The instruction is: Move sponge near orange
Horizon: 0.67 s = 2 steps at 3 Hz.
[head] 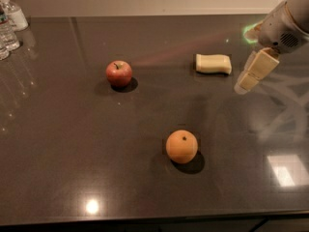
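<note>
The robot's gripper needs to move to the sponge next and close on its end (226, 65) farthest from the red apple.
The sponge (213, 64) is a pale cream block with wavy edges, lying flat on the dark table (72, 149) at the back right. The orange (182, 146) sits near the middle front, well apart from the sponge. My gripper (247, 82) hangs from the arm at the right edge, just right of the sponge and slightly in front of it, above the table. It holds nothing that I can see.
A red apple (119, 73) sits left of the sponge. Water bottles (9, 23) stand at the far left back corner. A green light spot (251, 32) lies on the table behind my gripper. The table's front edge runs along the bottom.
</note>
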Available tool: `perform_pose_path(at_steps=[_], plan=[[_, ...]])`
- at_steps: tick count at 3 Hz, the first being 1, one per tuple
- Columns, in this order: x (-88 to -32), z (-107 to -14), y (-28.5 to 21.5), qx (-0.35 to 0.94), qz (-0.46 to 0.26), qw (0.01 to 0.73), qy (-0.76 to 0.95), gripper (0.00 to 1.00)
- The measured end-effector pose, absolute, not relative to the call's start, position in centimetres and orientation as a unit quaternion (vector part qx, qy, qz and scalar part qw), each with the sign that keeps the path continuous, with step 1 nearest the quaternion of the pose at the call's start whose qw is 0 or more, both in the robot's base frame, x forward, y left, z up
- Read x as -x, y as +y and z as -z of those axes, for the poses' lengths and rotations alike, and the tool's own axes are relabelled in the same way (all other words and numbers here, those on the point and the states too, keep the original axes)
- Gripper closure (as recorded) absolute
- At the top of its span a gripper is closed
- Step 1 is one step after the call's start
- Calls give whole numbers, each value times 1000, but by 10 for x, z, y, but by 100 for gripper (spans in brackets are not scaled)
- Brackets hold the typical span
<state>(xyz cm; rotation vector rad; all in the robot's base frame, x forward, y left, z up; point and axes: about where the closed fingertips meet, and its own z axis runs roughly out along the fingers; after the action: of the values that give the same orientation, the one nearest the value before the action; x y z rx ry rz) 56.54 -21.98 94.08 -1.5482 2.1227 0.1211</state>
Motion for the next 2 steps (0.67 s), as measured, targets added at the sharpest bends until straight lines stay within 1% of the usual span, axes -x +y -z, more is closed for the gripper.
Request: perform_pose_path(at_steps=[2], plan=[[-640,-913,-224,520,-69,271,807,0]])
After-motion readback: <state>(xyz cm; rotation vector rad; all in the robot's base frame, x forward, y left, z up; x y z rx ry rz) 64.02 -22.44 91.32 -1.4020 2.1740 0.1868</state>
